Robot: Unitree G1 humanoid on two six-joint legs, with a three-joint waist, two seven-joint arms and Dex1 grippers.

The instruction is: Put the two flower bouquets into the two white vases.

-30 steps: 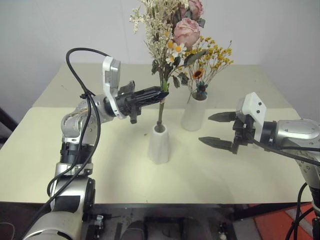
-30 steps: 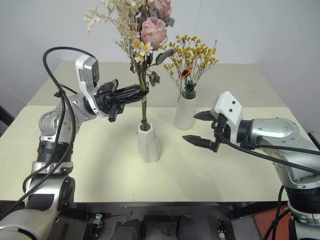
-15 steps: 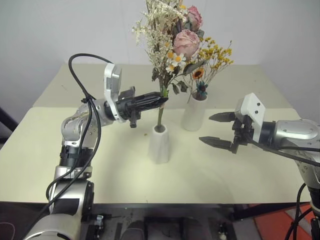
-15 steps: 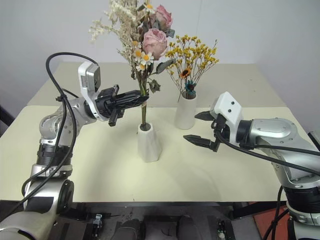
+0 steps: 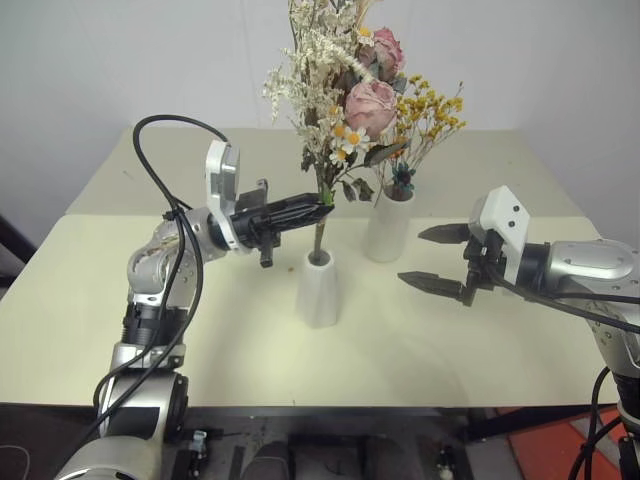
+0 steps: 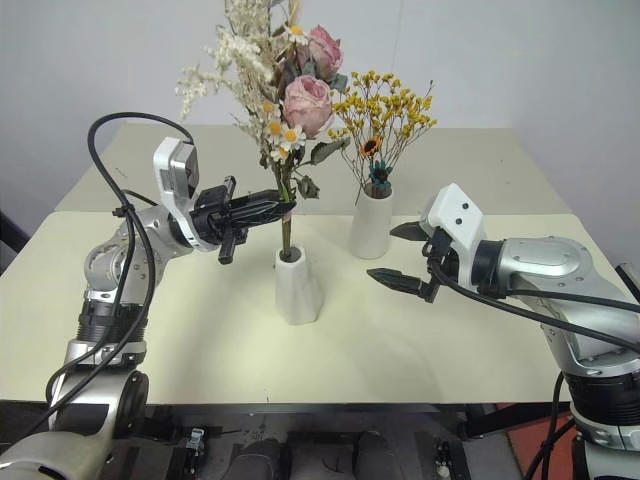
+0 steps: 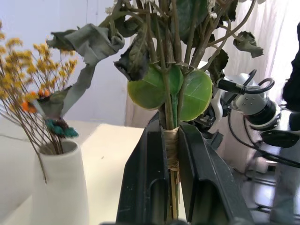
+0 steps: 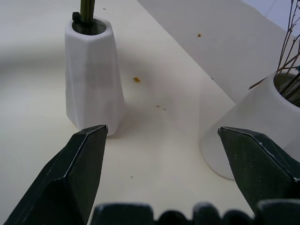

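Note:
Next, I release the pink rose bouquet with my left gripper while its stems are only partway inside the shorter cone-shaped white vase [image 5: 319,282].
My left gripper [image 5: 324,203] is shut on the bound stem [image 7: 170,154] of the bouquet of pink roses, white daisies and cream sprigs [image 5: 345,90]. The stem's lower end stands inside the shorter cone-shaped white vase [image 5: 319,290] at mid table. The bouquet of tiny yellow blossoms [image 5: 428,115] stands in the taller white vase [image 5: 389,228] behind and to the right. My right gripper [image 5: 410,257] hangs open and holds nothing, just right of both vases, level with their bodies. From the right wrist, the cone vase [image 8: 93,79] and the taller vase [image 8: 248,136] both lie beyond its wide-apart fingers.
The cream table [image 5: 200,340] has bare surface left of the cone vase and along the front edge. A second tabletop [image 5: 160,170] joins behind it, against a white wall. A small orange crumb [image 8: 136,79] lies beside the cone vase.
The left gripper has sunk a little with the rose bouquet, so the flowers sit lower and the stem reaches further into the cone vase. The right gripper has stayed put.

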